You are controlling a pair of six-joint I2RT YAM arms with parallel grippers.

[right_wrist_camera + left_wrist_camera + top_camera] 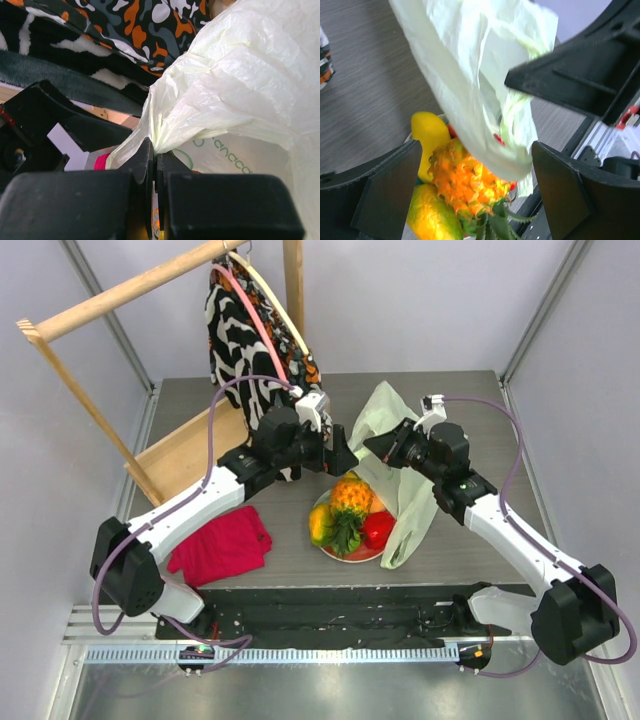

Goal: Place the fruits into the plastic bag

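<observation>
My right gripper bunches the bag's edge shut above the fruits, so it should open, take the bag farther from the plate [414,492] and draw it clear first.
The orange pineapple [351,496] with its green crown lies on the red plate [350,552] with a yellow mango [320,524] and the red pepper [377,529]. The pale yellow-green plastic bag [397,455] hangs over the plate's right side. My right gripper [379,447] is shut on the bag's edge [165,131] and holds it up. My left gripper [346,459] is open and empty, just above the pineapple [466,182]; a yellow mango [429,131] and a greenish mango [431,216] lie beside it. The peach is partly hidden.
A red folded cloth [222,546] lies at the front left. A black-and-white patterned garment [250,335] hangs from a wooden rack [120,292] at the back left, close behind the left arm. A wooden tray [190,452] sits under it.
</observation>
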